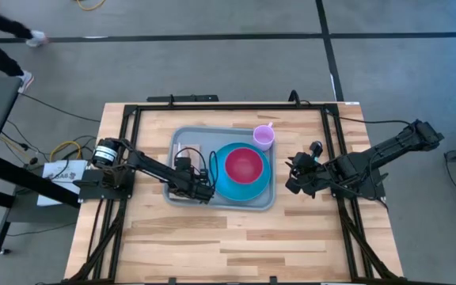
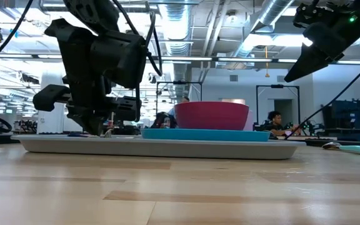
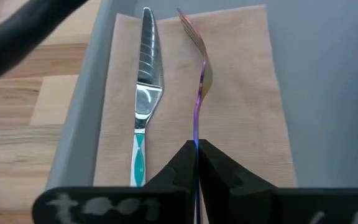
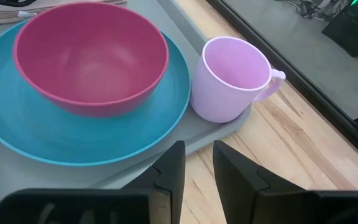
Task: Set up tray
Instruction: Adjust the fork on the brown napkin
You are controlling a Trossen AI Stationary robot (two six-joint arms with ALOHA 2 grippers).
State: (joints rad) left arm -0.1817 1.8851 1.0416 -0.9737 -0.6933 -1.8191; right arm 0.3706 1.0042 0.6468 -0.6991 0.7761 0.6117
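The head of the fork is standing on edge over the napkin, so next my left gripper opens, takes a new grip on the fork's handle (image 3: 196,124) and tips the fork flat next to the knife.
The pale grey-blue tray (image 1: 182,198) lies mid-table and carries a bright-blue plate (image 1: 244,186) with a pink bowl (image 1: 244,165) on it. A lilac cup (image 1: 264,137) stands in the tray's far right corner. A beige napkin (image 3: 241,93) lies flat at the tray's left end, with a teal-handled knife (image 3: 145,81) on it. My left gripper (image 1: 185,166) is low over the napkin and shut on an iridescent fork (image 3: 197,93). My right gripper (image 4: 197,165) is open, off the tray's right rim near the cup (image 4: 232,78), touching nothing. My left gripper pinches the fork's handle (image 3: 196,138) between its two fingers (image 3: 225,171). The fingers lie along the fork, slanting down from the near side. The fork is turned on its edge, its tines (image 3: 190,28) reaching out over the napkin beside the knife. Whether the tines touch the napkin, I cannot tell.
Bare wood tabletop (image 1: 228,245) lies on the near side of the tray and to its right. A black frame (image 1: 335,142) runs around the table's sides. Cables and a box (image 1: 62,170) sit off the left edge. People show in the room behind in the low view.
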